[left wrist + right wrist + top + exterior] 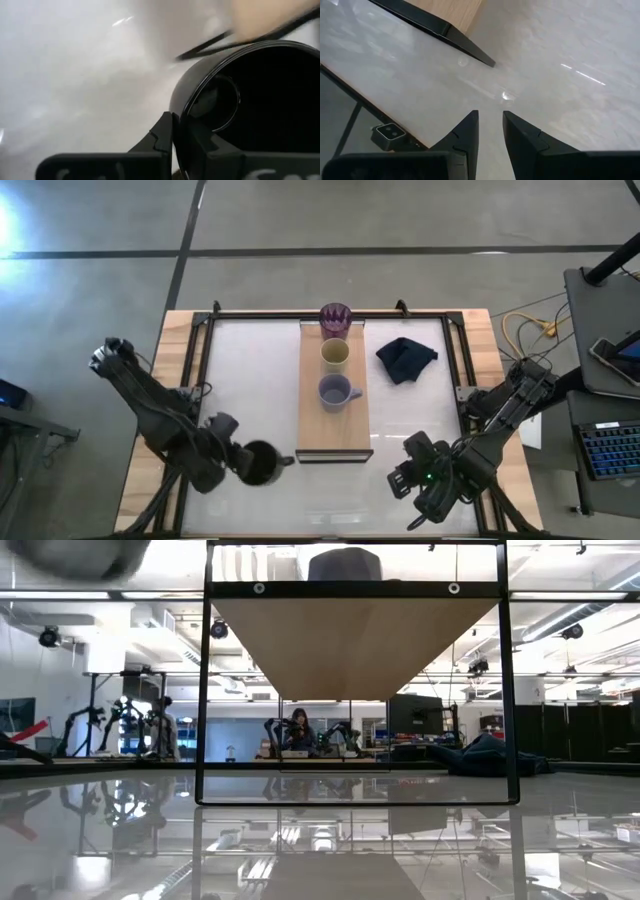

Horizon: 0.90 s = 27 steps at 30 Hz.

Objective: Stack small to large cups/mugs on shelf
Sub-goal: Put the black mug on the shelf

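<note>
The left gripper should release the black mug on the bare wood (336,426) in front of the lavender-blue mug.
The light-wood shelf (335,430) lies lengthwise down the table's middle, raised on a black frame (355,640). On it stand, from far to near, the purple tumbler (335,318), the beige cup (334,355) and the lavender-blue mug (336,392), each upright on its base. My left gripper (240,460) is shut on the wide black mug (263,464), just left of the shelf's near end. My right gripper (402,478) hovers to the right of the shelf's near end. It is empty, with its fingers a narrow gap apart (490,125). My left gripper has the black mug's wall at the rim (176,125), one finger outside (161,142) and one inside (202,147). The fingers come from the table's left side. The mug's handle (287,461) points toward the shelf. The mug shows as a dark blur high in the low view (80,555), clear of the table.
A dark navy cloth (405,358) lies crumpled on the table to the right of the shelf. The near end of the shelf, in front of the lavender mug, is bare wood (335,435). The shelf's dark near corner (470,47) lies ahead of my right gripper.
</note>
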Motion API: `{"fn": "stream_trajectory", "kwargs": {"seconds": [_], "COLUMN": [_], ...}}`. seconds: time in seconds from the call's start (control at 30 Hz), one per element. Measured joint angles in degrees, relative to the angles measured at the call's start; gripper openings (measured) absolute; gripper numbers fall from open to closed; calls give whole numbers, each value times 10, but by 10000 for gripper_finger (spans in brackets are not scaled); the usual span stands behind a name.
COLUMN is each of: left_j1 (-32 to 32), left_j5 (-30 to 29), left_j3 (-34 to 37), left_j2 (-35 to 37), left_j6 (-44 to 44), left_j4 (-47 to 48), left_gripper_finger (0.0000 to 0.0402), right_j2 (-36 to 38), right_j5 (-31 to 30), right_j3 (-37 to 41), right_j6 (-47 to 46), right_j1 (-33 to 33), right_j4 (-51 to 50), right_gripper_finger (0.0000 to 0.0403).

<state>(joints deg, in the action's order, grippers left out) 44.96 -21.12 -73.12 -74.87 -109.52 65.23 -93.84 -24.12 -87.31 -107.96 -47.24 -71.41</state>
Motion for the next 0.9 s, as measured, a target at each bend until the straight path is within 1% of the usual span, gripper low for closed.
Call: {"fn": "stream_trajectory", "kwargs": {"seconds": [0.07, 0.17, 0.27, 0.33, 0.47, 0.57, 0.7, 0.9], "left_j1": [-8, -40, -86, -119, -177, -206, -237, -269], "left_j5": [-37, -83, -94, -80, -22, 14, 43, 57], "left_j3": [-28, -64, -101, -125, -171, -211, -255, -309], "left_j2": [15, 23, 18, 5, -39, -73, -114, -166], "left_j6": [24, 84, 163, 218, 319, 380, 442, 501], "left_j4": [15, 20, 17, 15, 17, 13, 13, 11], "left_gripper_finger": [2, 2, 2, 2, 2, 2, 2, 2], "right_j2": [0, 0, 0, 0, 0, 0, 0, 0], "right_j5": [0, -7, -25, -30, -31, -35, -72, -103], "right_j3": [0, 0, 0, 0, 0, -1, -7, -18], "right_j6": [0, 0, 0, 0, -12, -15, -20, -17], "right_j1": [0, 0, 0, 0, 3, 9, 17, 23], "right_j4": [-2, -3, -3, -2, -2, -2, -2, -1], "right_gripper_finger": [82, 82, 82, 82, 82, 82, 82, 82]}}
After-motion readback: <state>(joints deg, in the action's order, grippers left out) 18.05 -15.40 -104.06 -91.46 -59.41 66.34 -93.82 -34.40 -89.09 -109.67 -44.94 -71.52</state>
